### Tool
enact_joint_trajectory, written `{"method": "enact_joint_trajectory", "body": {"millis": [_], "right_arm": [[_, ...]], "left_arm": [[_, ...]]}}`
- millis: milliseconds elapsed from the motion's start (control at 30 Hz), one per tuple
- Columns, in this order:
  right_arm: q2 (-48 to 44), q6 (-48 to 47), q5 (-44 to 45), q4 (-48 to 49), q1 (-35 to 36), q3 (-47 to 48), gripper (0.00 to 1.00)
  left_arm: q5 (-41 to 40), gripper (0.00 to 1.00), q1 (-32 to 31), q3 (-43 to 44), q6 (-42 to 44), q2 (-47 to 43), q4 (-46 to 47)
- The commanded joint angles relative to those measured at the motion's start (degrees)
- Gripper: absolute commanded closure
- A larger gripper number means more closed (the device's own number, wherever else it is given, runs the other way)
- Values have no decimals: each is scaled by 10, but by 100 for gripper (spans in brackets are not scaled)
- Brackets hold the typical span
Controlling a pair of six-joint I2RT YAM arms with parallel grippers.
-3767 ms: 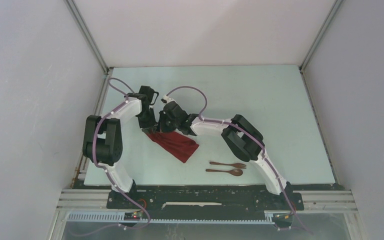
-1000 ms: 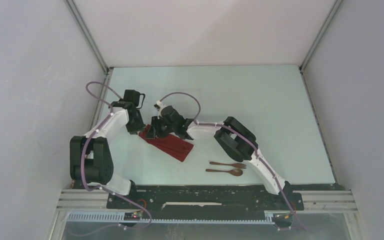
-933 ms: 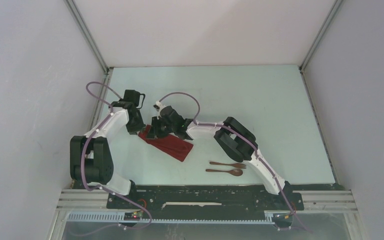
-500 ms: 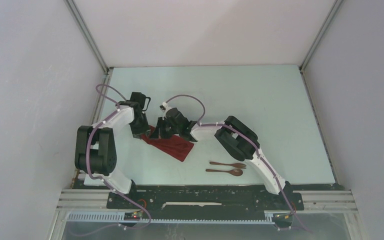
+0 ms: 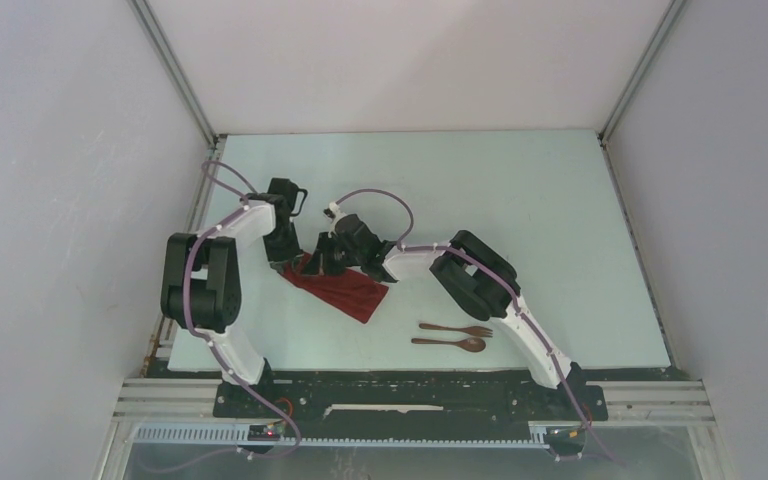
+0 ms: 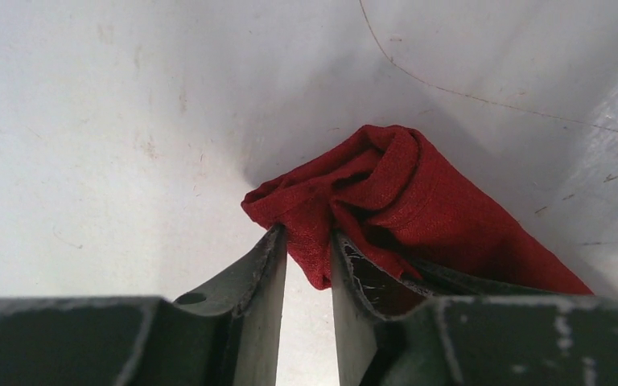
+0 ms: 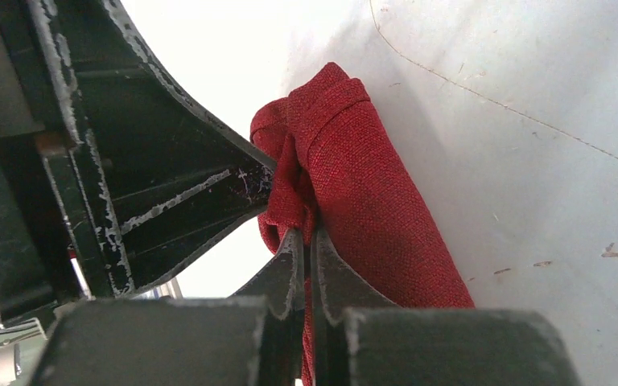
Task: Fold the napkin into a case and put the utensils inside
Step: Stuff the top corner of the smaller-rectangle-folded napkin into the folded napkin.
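I will open my right gripper, as it pinches only a thin cloth edge at the napkin's bunched end, and grab a thicker fold (image 7: 290, 199) beside my left gripper.
The napkin (image 5: 350, 292) lies as a narrow dark red folded strip, the case, slanting across the table left of centre. Its upper-left end is bunched up (image 6: 386, 173). My left gripper (image 5: 282, 265) is at that end; a fold of cloth fills the narrow gap between its jaws (image 6: 307, 240). My right gripper (image 5: 318, 268) is just beside it, shut tight on a thin cloth edge (image 7: 307, 237) of the same end (image 7: 354, 161). The utensils lie side by side to the right: the fork (image 5: 457, 329) and, nearer me, the spoon (image 5: 450, 343).
The pale table (image 5: 530, 200) is walled on three sides. My right arm's elbow (image 5: 475, 272) hangs just above and behind the utensils. A black rail (image 5: 410, 398) runs along the near edge. The left gripper's black finger (image 7: 169, 189) fills the right wrist view's left side.
My left arm has shifted slightly at the napkin's upper-left end. My right gripper has pinched shut on the cloth and shifted slightly right.
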Motion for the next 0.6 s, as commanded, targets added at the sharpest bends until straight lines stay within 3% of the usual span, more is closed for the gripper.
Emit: {"method": "enact_joint_trajectory", "body": {"millis": [0,200,400,567], "right_arm": [[-24,-2,-1,5,-3,3,100],[-7,-11,-27,4,-2,28,100],[32,-68,-73,22,7,77,100],[91,-110,-78,-70,20,170,100]], "left_arm": [[-26,73,-4,17,9,-1,-2],[-16,98,-4,-16,44,-61,38],[68,100,1,-50,71,-85,73],[135,100,2,-54,73,-85,80]]}}
